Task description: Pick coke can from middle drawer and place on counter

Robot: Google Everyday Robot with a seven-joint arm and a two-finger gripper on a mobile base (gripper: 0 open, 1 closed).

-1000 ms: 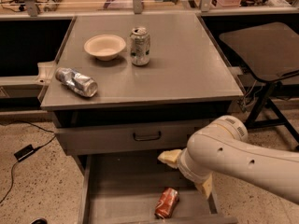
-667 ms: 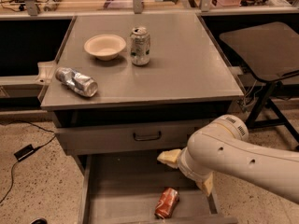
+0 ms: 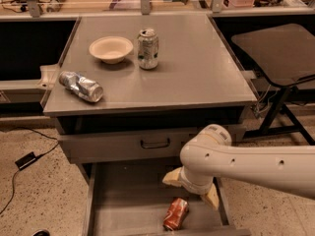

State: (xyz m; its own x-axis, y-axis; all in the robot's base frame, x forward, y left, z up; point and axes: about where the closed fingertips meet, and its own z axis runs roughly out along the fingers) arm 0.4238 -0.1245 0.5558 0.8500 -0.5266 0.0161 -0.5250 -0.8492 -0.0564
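Note:
The robot's gripper needs to close on the back end of the coke can (image 3: 179, 205), which is the end closer to the closed drawer.
The coke can (image 3: 176, 214) lies on its side on the floor of the open middle drawer (image 3: 125, 205), near its front right. My gripper (image 3: 193, 190) hangs over the drawer just above and behind the can, at the end of the white arm (image 3: 246, 163) that comes in from the right. Its two tan fingers (image 3: 172, 177) are spread apart and empty. The counter (image 3: 197, 68) is the grey cabinet top above.
On the counter stand a white bowl (image 3: 110, 48) and an upright white-and-green can (image 3: 147, 48); a silver-blue can (image 3: 81, 86) lies at its left edge. A closed drawer with a dark loop handle (image 3: 155, 143) sits above the open one. A dark chair (image 3: 278, 53) stands at the right.

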